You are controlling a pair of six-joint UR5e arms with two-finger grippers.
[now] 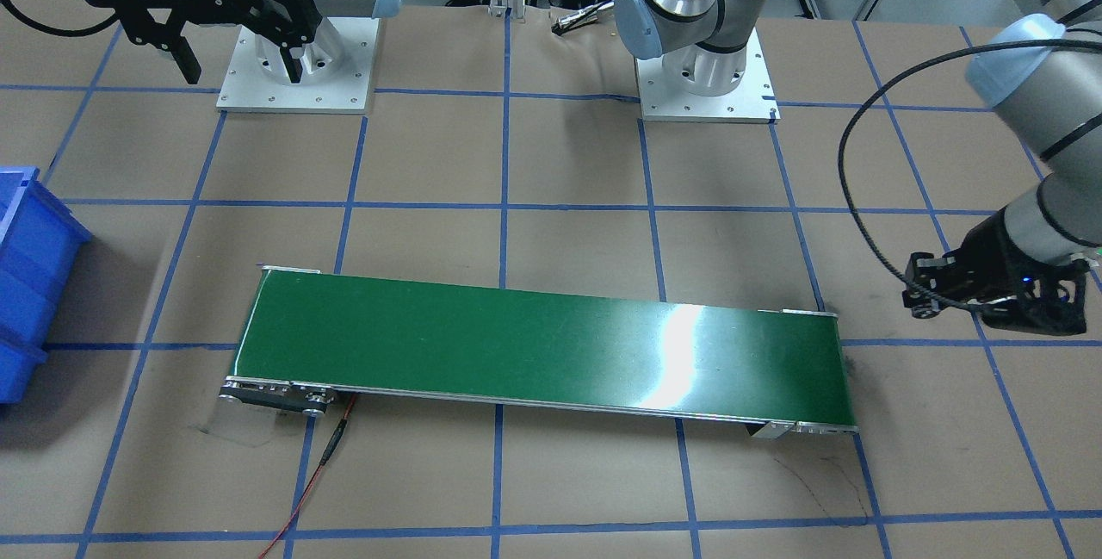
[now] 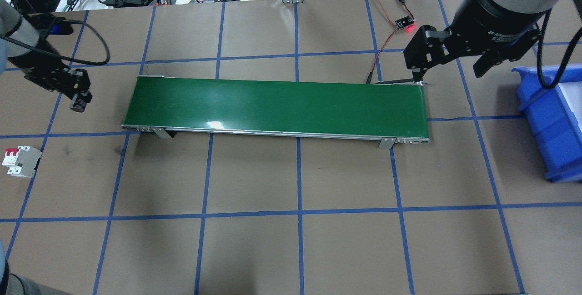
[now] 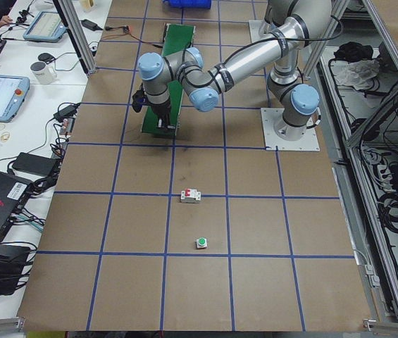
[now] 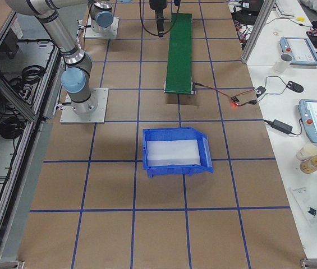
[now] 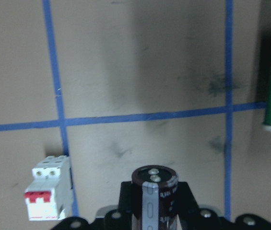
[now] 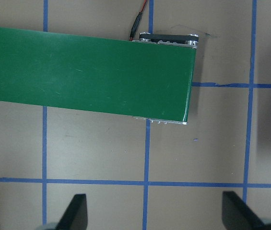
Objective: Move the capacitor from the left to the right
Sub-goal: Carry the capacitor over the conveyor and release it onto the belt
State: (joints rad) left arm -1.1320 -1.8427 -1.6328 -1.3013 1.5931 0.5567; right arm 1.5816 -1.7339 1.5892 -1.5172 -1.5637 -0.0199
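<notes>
Next, I let go of the capacitor with my left gripper on the green conveyor belt's end (image 1: 801,349) that is nearest the circuit breaker.
The capacitor (image 5: 154,184), a stubby black cylinder with a silvery stripe, is held on its side between the jaws of my left gripper (image 5: 153,208). That gripper (image 2: 76,97) hovers over the table just off the left end of the green conveyor belt (image 2: 277,108), and it also shows in the front-facing view (image 1: 923,294). My right gripper (image 2: 450,65) is open and empty above the belt's right end (image 6: 164,86), with its fingers (image 6: 76,212) spread wide.
A white circuit breaker with red switches (image 2: 18,162) lies on the table left of the belt and shows in the left wrist view (image 5: 49,187). A white-and-green push button (image 3: 201,243) lies farther out. A blue bin (image 2: 545,117) stands at the right.
</notes>
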